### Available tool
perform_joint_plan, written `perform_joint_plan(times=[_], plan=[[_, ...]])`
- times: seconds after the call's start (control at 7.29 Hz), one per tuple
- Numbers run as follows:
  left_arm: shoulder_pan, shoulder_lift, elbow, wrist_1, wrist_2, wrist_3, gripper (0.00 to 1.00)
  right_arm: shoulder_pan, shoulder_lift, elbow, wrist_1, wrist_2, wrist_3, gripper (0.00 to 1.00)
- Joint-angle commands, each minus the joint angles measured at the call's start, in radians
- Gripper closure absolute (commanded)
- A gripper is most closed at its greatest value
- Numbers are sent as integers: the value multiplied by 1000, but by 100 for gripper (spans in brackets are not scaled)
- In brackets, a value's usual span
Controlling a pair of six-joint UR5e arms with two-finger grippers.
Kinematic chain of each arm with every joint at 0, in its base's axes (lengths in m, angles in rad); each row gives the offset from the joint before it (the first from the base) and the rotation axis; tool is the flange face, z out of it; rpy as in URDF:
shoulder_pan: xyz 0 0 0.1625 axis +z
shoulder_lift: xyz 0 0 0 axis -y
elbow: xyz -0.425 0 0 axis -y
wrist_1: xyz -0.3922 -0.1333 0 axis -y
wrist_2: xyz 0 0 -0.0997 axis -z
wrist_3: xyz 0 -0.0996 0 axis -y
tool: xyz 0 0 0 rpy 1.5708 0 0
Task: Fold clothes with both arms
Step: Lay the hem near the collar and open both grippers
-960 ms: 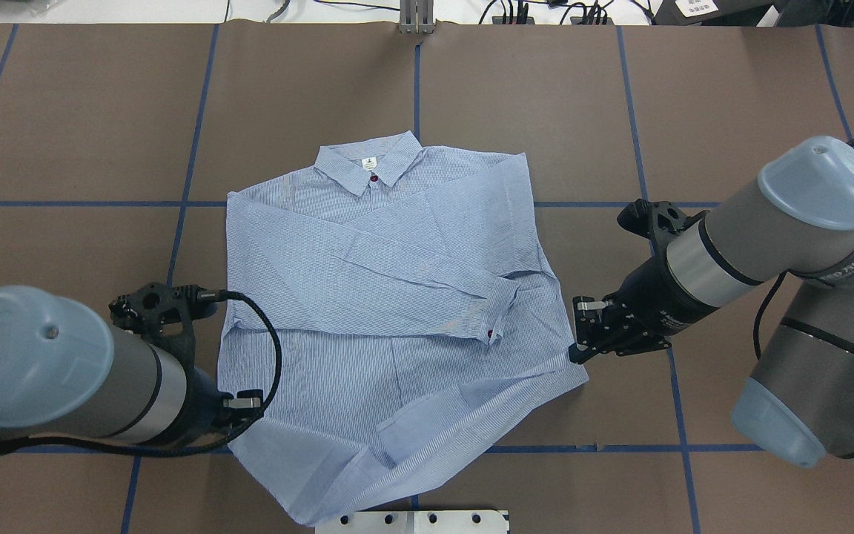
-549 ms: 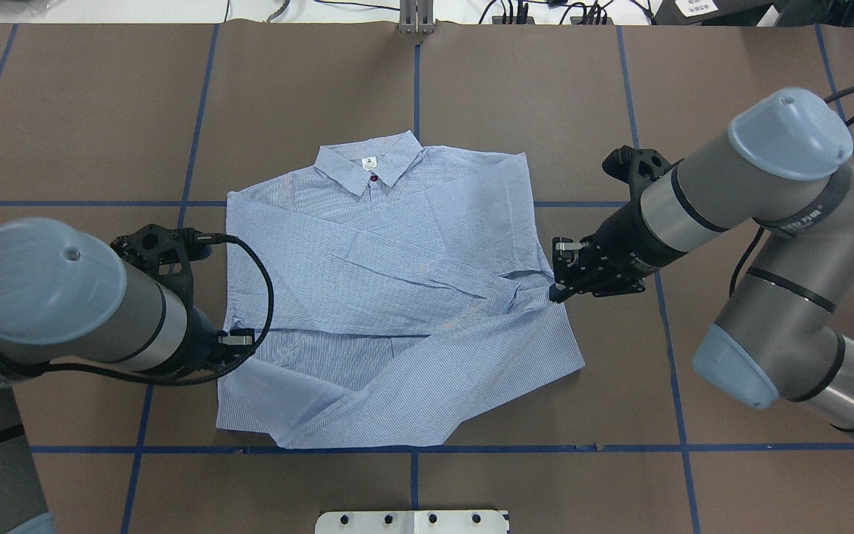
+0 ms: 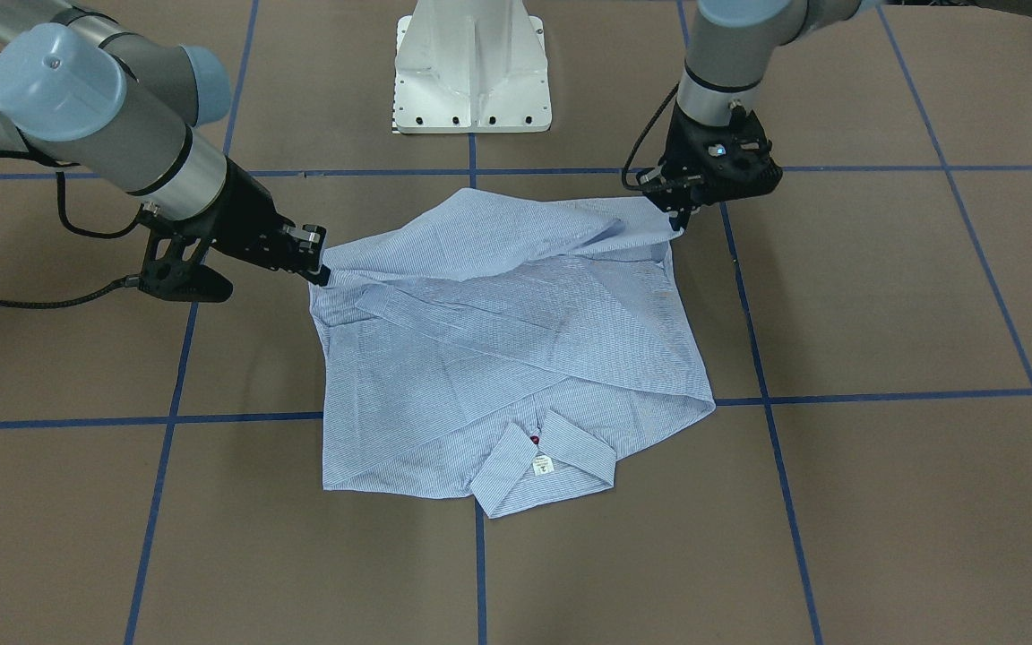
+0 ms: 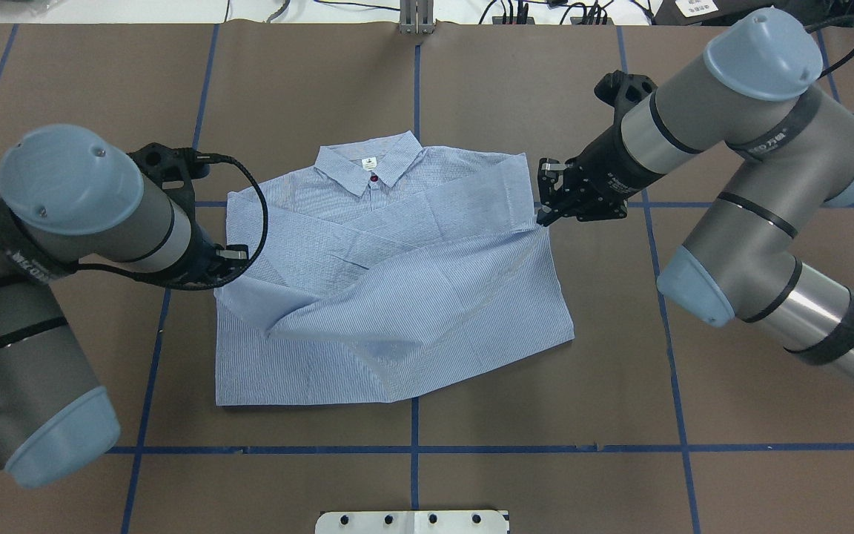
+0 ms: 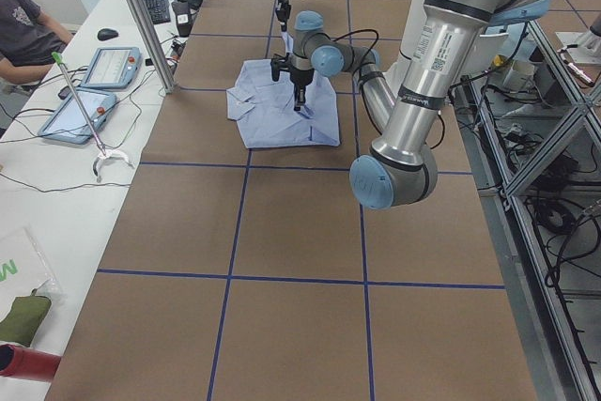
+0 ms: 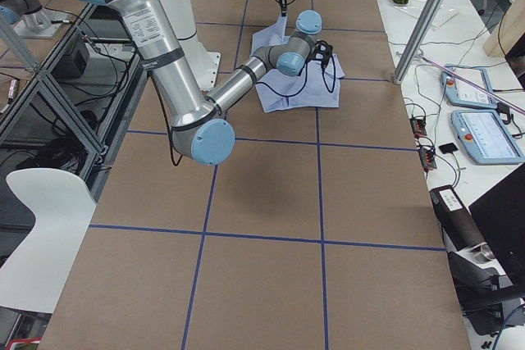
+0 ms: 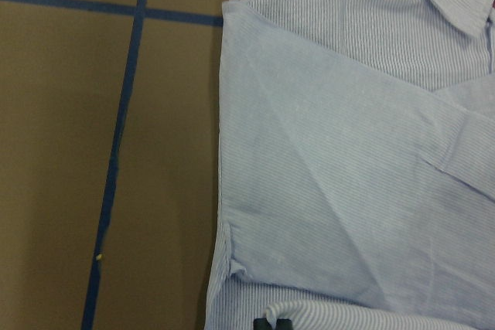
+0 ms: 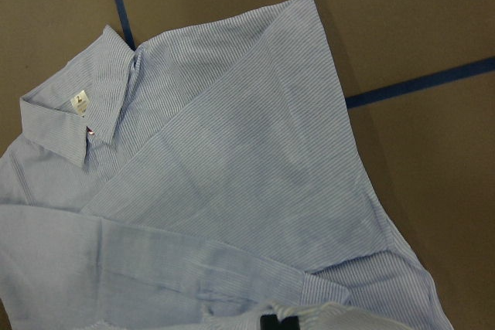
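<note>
I need to let go of the shirt's hem corner with my left gripper on the blue tape (image 3: 735, 407) (image 7: 192, 13) just past the shirt's pointed shoulder corner.
The light blue striped shirt (image 4: 412, 245) lies face up on the brown table, collar (image 4: 368, 159) at the far side and sleeves folded across the chest. My left gripper (image 4: 233, 263) is shut on the hem corner at the shirt's left edge. My right gripper (image 4: 543, 217) is shut on the other hem corner at the right edge. Between them the lifted lower part drapes over the body toward the collar. From the front, the left gripper (image 3: 677, 219) and the right gripper (image 3: 319, 269) pinch the raised cloth. Each wrist view shows cloth at the bottom edge, at the fingertips.
In the front view, the robot's white pedestal (image 3: 471, 63) stands at the far side of the table, behind the shirt's fold. Blue tape lines (image 4: 416, 449) grid the brown table. A side bench holds tablets (image 5: 103, 68), with a seated person (image 5: 23, 16) beside it.
Both grippers have moved away from the robot toward the collar, carrying the hem. The shirt's lower part now lies folded over its middle, and the right gripper is further along than the left.
</note>
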Motion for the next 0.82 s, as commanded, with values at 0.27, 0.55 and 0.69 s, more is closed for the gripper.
perform_joint_plan(times=[0.27, 0.55, 0.69], plan=[[-71, -35, 103, -65, -2, 99, 100, 24, 120, -199, 47, -31, -23, 100], [-77, -45, 191, -180, -2, 99, 100, 29, 128, -294, 156, -56, -21, 100], [-83, -56, 231, -211, -2, 99, 100, 32, 145, -317, 158, -57, -21, 100]])
